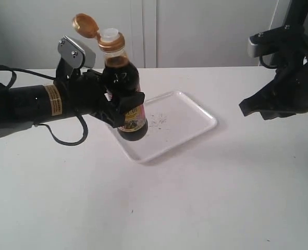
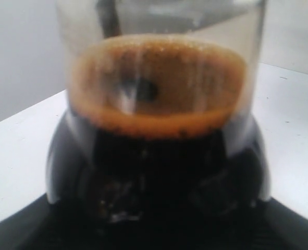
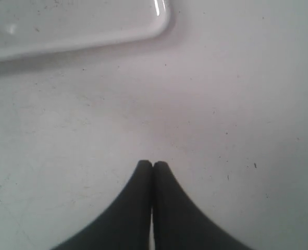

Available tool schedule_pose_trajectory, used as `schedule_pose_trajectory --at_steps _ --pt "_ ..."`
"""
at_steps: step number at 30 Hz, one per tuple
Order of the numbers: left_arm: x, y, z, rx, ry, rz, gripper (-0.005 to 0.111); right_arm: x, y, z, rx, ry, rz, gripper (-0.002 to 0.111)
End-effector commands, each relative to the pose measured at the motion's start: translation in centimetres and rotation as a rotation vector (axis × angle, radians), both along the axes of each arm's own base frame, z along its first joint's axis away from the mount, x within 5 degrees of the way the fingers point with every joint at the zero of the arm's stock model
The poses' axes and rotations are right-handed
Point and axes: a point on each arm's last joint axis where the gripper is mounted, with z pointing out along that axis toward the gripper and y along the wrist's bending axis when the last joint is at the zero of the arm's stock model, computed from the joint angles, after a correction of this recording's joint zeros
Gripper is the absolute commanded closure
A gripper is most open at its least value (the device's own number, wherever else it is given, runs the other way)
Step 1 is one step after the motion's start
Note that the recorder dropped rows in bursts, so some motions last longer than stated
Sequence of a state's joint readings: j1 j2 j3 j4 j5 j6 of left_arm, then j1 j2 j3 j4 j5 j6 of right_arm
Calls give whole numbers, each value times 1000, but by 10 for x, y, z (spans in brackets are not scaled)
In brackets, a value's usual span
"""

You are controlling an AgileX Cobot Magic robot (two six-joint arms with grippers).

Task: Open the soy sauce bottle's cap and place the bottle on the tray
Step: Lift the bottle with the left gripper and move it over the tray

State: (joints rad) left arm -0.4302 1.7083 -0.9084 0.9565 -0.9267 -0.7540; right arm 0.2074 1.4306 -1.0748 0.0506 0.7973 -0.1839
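My left gripper needs to let go of the soy sauce bottle upright near the middle of the white tray [image 1: 155,126].
The soy sauce bottle [image 1: 123,83] stands upright over the near left part of the white tray [image 1: 187,117]; whether its base touches the tray I cannot tell. My left gripper [image 1: 123,107] is shut on its body, over the label. The copper-orange cap [image 1: 85,24] is flipped open to the left, and the white spout [image 1: 109,35] shows. In the left wrist view the bottle [image 2: 159,130] fills the picture and the fingers show blurred in the lower corners. My right gripper [image 1: 247,108] hangs to the right of the tray, shut on nothing [image 3: 152,164]. A corner of the tray [image 3: 91,26] shows in the right wrist view.
The white table [image 1: 195,198] stretches bare in front of and to the right of the tray. A pale wall stands behind the table's far edge. The left arm's black cable [image 1: 65,139] hangs in a loop below the arm at the left.
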Motion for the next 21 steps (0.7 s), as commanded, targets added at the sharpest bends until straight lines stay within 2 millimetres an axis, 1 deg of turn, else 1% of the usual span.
schedule_pose_trajectory --at_steps 1,13,18,21 --pt "10 -8 15 -106 -35 -15 107 1 -2 4 8 -22 -13 108" --pt "43 -22 4 -130 -2 -2 107 1 -2 4 9 -28 -13 108" --pt "53 -26 -2 -111 6 14 107 1 -2 4 9 -28 -13 108" --pt "57 -32 -4 -86 12 23 107 1 -2 4 10 -30 -13 108"
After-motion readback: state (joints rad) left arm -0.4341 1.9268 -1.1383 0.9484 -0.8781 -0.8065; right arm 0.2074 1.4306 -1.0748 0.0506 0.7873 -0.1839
